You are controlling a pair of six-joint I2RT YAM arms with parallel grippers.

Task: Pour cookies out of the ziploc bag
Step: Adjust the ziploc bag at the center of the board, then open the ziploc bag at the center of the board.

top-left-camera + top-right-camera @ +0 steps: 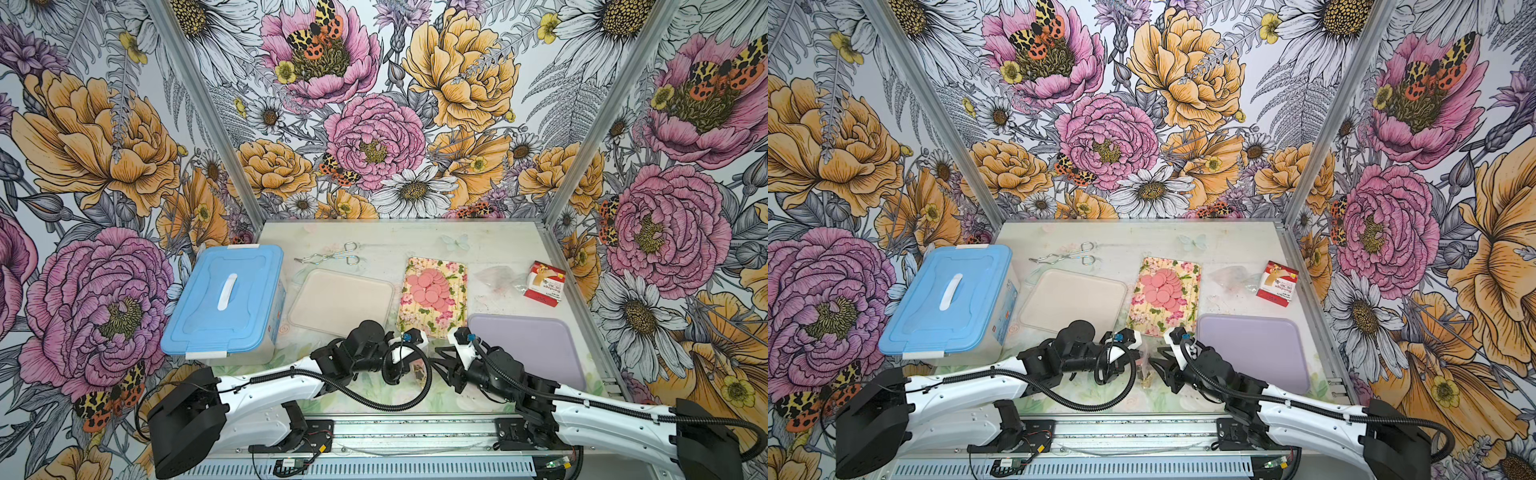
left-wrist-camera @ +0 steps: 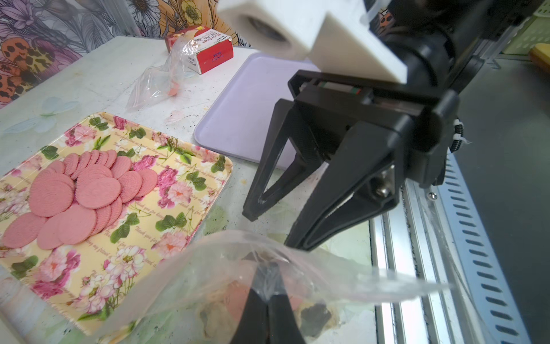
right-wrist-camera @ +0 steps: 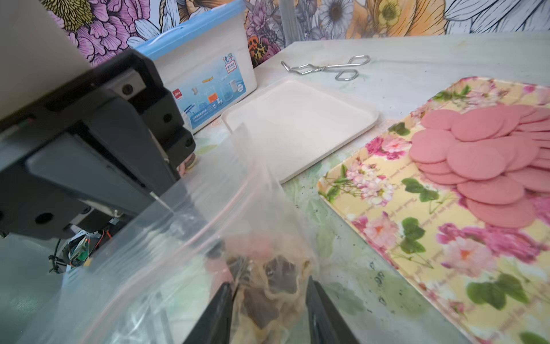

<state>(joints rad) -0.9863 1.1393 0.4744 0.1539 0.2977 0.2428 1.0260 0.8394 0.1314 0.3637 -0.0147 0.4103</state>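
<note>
I have my right gripper's fingers open at the upper edge of the bag, away from its filled end, so I need to close that gripper next to pinch the film (image 3: 197, 240) there.
The clear ziploc bag (image 1: 417, 370) (image 1: 1144, 370) hangs low over the table's front middle, between my two grippers. It holds beige and dark-brown cookies (image 3: 279, 277) (image 2: 315, 318). My left gripper (image 2: 269, 268) (image 1: 409, 361) is shut, pinching the bag's film (image 2: 208, 268). My right gripper (image 3: 268, 283) (image 1: 442, 361) is open at the bag's upper edge, and the cookie-filled end hangs below its fingers. Several pink round cookies (image 1: 428, 286) (image 2: 77, 193) lie piled on the floral tray (image 1: 453, 316) just behind the grippers.
A blue-lidded box (image 1: 224, 299) stands at the left, with a beige tray (image 1: 340, 301) beside it. A lilac tray (image 1: 528, 345) lies at the front right. Metal tongs (image 1: 332, 255), an empty bag (image 1: 496, 278) and a red carton (image 1: 544, 282) lie at the back.
</note>
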